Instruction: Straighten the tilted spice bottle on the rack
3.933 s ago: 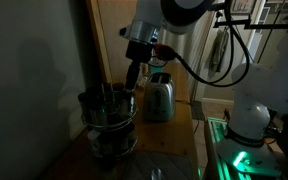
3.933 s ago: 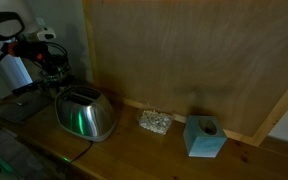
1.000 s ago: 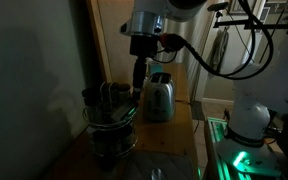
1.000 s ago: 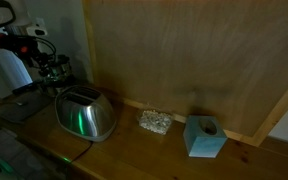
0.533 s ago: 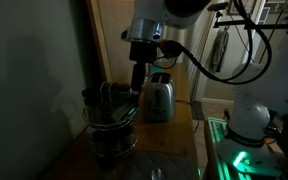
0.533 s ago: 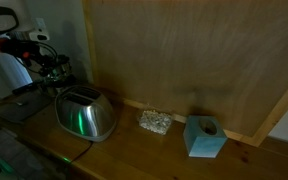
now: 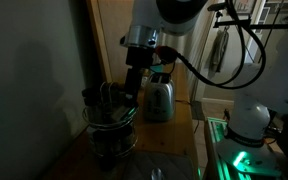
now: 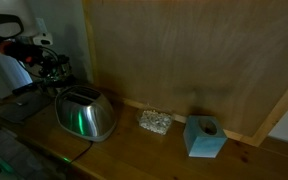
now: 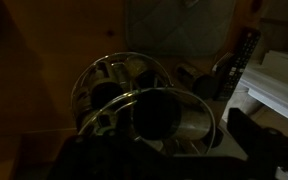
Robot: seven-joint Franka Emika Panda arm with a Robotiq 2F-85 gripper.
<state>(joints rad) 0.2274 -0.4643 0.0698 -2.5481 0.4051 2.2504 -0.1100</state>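
The spice bottle's body leans across the rack's upper ring, so the robot's gripper needs to grasp its dark cap (image 9: 156,115) and swing the bottle upright before backing away.
The rack (image 7: 109,128) is a round dark wire carousel on the wooden table, with several dark-capped jars standing in its upper ring. My gripper (image 7: 133,88) hangs just above the rack's right rim, beside those jars. In the wrist view I look down into the rack's rings (image 9: 112,88). A jar (image 9: 162,115) with a dark cap lies close under the camera between my spread fingers (image 9: 266,140). My gripper (image 9: 169,155) is open and holds nothing. In the dim light, one jar is tilted in the rack's upper ring, right under my gripper. In an exterior view the rack (image 8: 56,72) is half hidden behind the toaster.
A shiny steel toaster (image 7: 160,98) (image 8: 85,115) stands right next to the rack. Farther along the table are a clear plastic tub of small whitish bits (image 8: 155,122) and a teal block with a hole (image 8: 204,137). A wooden panel backs the table. The white robot base (image 7: 250,120) glows green.
The wrist has shifted slightly left and lower over the rack's rim. One jar now leans over more; the other jars and rack have shifted slightly.
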